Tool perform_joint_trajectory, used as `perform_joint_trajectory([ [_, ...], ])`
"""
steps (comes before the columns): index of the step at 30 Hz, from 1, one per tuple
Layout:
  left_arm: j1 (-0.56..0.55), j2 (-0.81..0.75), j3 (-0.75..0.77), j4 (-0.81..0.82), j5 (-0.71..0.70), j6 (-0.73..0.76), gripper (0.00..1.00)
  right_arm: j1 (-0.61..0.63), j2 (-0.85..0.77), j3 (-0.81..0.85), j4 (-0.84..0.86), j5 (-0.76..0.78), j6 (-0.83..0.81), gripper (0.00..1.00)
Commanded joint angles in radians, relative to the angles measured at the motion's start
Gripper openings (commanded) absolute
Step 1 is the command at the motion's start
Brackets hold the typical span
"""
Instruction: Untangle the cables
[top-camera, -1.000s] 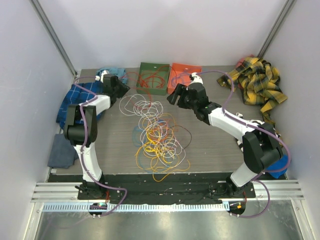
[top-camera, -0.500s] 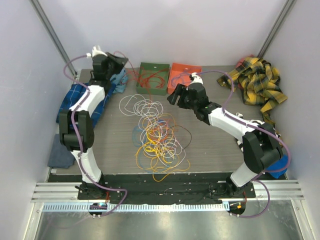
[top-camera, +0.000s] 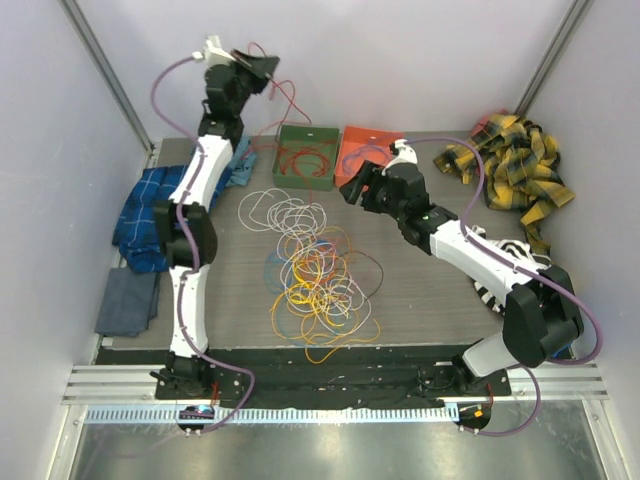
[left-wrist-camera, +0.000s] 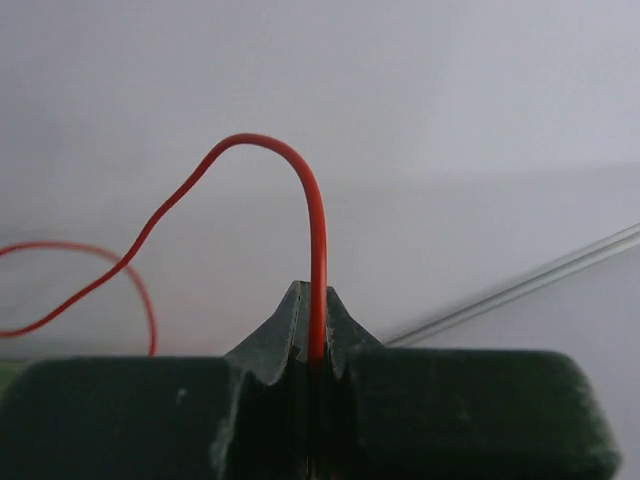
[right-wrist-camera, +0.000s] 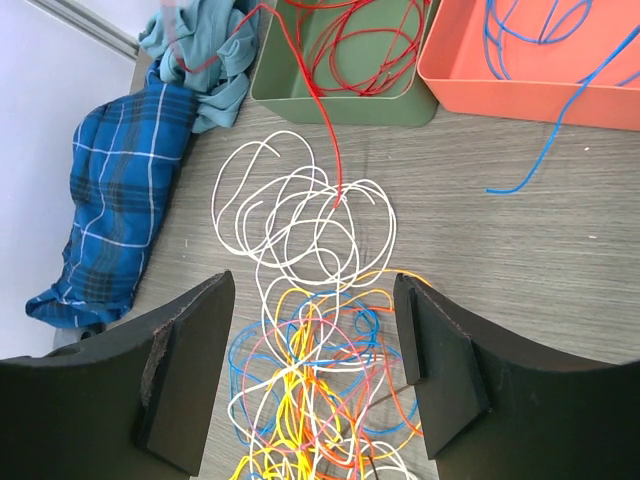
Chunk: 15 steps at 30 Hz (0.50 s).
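Next, my left gripper lowers the red cable loop that hangs beside the green tray near the teal cloth, grips the loop again and puts it inside the green tray (top-camera: 304, 162).
A tangle of thin cables (top-camera: 315, 275), yellow, orange, white, blue and pink, lies mid-table, with white loops (top-camera: 285, 212) at its far side. My left gripper (top-camera: 262, 65) is raised high by the back wall. It is shut on a red cable (left-wrist-camera: 316, 230), which arcs from the jaws down (top-camera: 290, 100) over the green tray. In the right wrist view that red cable (right-wrist-camera: 325, 130) drops to the white loops (right-wrist-camera: 300, 215). My right gripper (right-wrist-camera: 315, 300) is open and empty above the tangle's far end (right-wrist-camera: 310, 400).
A green tray (top-camera: 305, 183) holds red cable coils. An orange tray (right-wrist-camera: 470, 75) beside it holds a blue cable (right-wrist-camera: 560, 120) that spills onto the table. A blue plaid cloth (top-camera: 150, 200), a teal cloth (right-wrist-camera: 200, 50) and a grey cloth (top-camera: 128, 300) lie left. A yellow plaid cloth (top-camera: 515, 165) lies at the back right.
My left arm has risen from table height at the back left to high by the back wall, drawing the red cable up. My right gripper has shifted slightly right and stays open.
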Motion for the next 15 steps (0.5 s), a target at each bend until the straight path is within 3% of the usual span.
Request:
perform_joint_trajectory([
  [1,-0.062,0.160,0.062,-0.212,0.042,0.081,0.00,0.004,-0.038,-0.006,-0.007,0.026,-0.025,0.73],
  [3,-0.078,0.186,0.056,-0.236,0.047,0.098,0.05,0.004,-0.039,-0.015,-0.005,0.031,-0.028,0.73],
  [6,-0.096,0.220,0.074,-0.295,0.036,0.164,0.31,0.004,-0.033,-0.023,0.001,0.023,-0.023,0.73],
  [8,-0.102,0.223,0.080,-0.324,0.033,0.198,0.60,0.005,-0.028,-0.026,0.004,0.017,-0.020,0.73],
  [9,-0.104,0.217,0.079,-0.335,0.027,0.207,0.67,0.005,-0.025,-0.024,0.004,0.016,-0.017,0.73],
  [10,-0.104,0.206,0.070,-0.347,0.018,0.221,0.92,0.004,-0.025,-0.026,0.007,0.017,-0.016,0.73],
  [11,-0.104,0.167,0.055,-0.358,0.004,0.248,0.99,0.004,-0.025,-0.027,0.008,0.019,-0.017,0.73],
  [15,-0.102,-0.016,-0.132,-0.335,-0.120,0.327,1.00,0.005,-0.028,-0.026,0.018,0.011,-0.016,0.73],
])
